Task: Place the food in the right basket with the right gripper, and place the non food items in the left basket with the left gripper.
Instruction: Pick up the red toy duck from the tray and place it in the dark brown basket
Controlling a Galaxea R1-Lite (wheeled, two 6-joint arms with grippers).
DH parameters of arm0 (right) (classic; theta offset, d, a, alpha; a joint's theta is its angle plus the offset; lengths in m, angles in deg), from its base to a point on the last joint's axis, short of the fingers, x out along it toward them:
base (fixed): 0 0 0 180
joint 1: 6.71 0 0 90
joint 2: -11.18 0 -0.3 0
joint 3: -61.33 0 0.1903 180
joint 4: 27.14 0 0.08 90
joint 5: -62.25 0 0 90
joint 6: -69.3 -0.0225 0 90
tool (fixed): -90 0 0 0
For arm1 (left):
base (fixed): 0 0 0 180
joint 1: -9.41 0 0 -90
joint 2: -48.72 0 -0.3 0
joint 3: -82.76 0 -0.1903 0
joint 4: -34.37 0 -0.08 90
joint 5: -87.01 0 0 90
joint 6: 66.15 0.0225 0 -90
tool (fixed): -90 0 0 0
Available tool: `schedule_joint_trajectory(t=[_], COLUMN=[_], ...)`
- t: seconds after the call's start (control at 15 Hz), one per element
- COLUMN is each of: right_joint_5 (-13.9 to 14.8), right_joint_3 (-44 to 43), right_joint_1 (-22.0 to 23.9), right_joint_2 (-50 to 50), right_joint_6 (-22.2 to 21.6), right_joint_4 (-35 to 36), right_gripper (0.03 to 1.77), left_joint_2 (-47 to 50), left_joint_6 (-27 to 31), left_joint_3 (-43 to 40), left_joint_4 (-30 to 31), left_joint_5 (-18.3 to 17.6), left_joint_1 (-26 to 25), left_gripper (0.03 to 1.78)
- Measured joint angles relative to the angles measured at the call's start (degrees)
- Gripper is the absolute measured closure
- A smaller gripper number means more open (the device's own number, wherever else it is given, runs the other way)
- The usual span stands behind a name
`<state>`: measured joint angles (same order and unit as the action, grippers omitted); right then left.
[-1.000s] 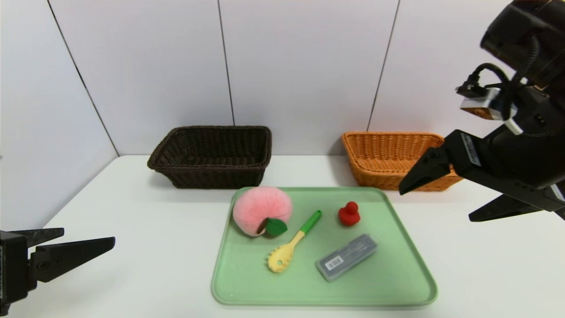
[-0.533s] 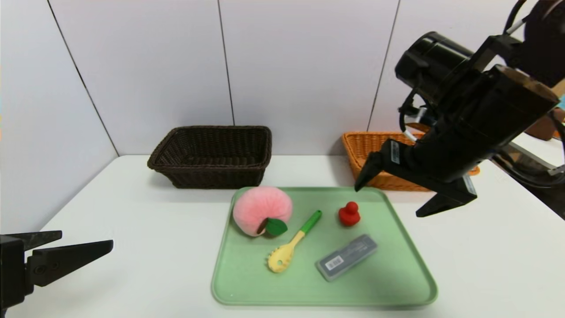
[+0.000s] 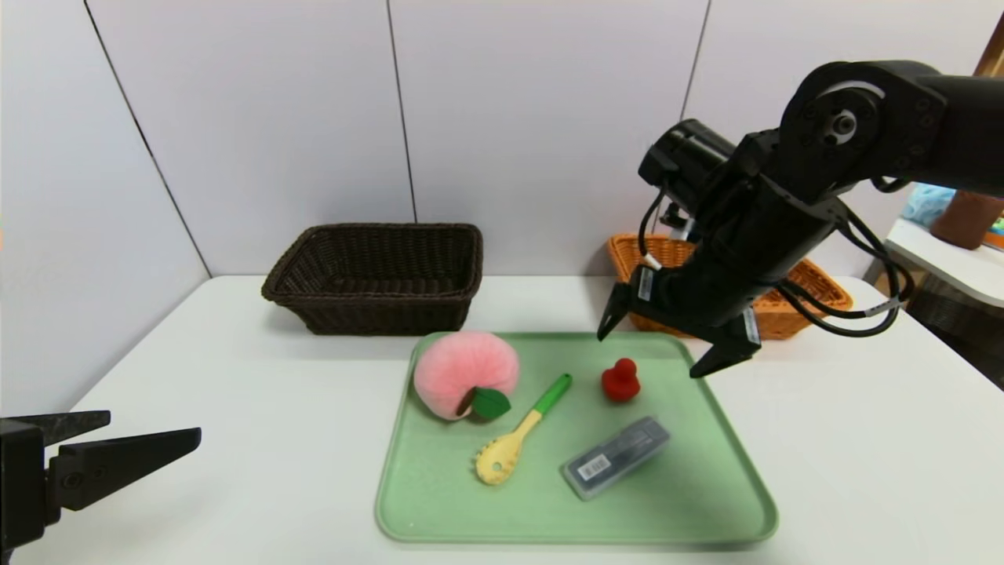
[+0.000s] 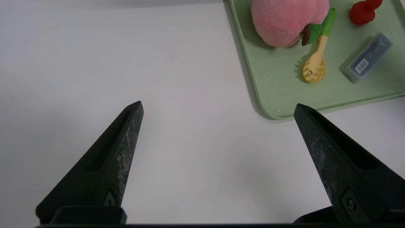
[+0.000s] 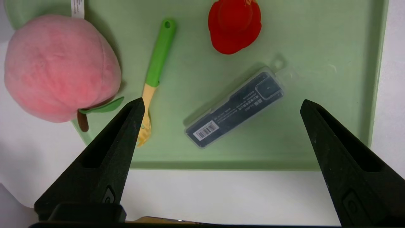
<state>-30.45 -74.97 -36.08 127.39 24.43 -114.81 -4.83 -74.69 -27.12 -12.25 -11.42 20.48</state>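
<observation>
The small red duck is behind the flat grey case. Next, my right gripper will go down to it and close around the duck's body (image 3: pixel 621 385) (image 5: pixel 234 26).
On the green tray (image 3: pixel 706 502) lie the pink plush peach (image 3: pixel 464 373), a yellow pasta spoon with a green handle (image 3: pixel 522 431), a small red duck (image 3: pixel 620 380) and a flat grey case (image 3: pixel 616 457). My right gripper (image 3: pixel 648 355) hangs open above the tray's far right corner, still well above the duck, nothing between its fingers. Its wrist view looks down on the case (image 5: pixel 234 107), duck (image 5: pixel 234 27), spoon (image 5: pixel 158 53) and peach (image 5: pixel 60 66). My left gripper (image 3: pixel 155 422) stands open and empty at the table's near left, apart from the tray.
The dark brown left basket (image 3: pixel 376 275) stands at the back, behind the tray's left corner. The orange-tan right basket (image 3: pixel 812 294) sits at the back right, partly hidden by my right arm. White wall panels close off the back and left.
My right arm has swung in from the right edge and come down leftward over the tray's far right corner. The left gripper and the objects on the tray have stayed put.
</observation>
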Motion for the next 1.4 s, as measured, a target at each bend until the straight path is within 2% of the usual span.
schedule_joint_trajectory(t=[1.4], right_joint_5=[0.6], right_joint_3=[0.2], right_joint_1=[1.8], right_joint_2=[9.5], right_joint_6=[1.0], right_joint_4=[3.7], right_gripper=[0.09], left_joint_2=[0.6], left_joint_6=[0.1], left_joint_3=[-0.1], left_joint_4=[-0.2], left_joint_5=[0.0], left_joint_1=[0.0], left_gripper=[0.12])
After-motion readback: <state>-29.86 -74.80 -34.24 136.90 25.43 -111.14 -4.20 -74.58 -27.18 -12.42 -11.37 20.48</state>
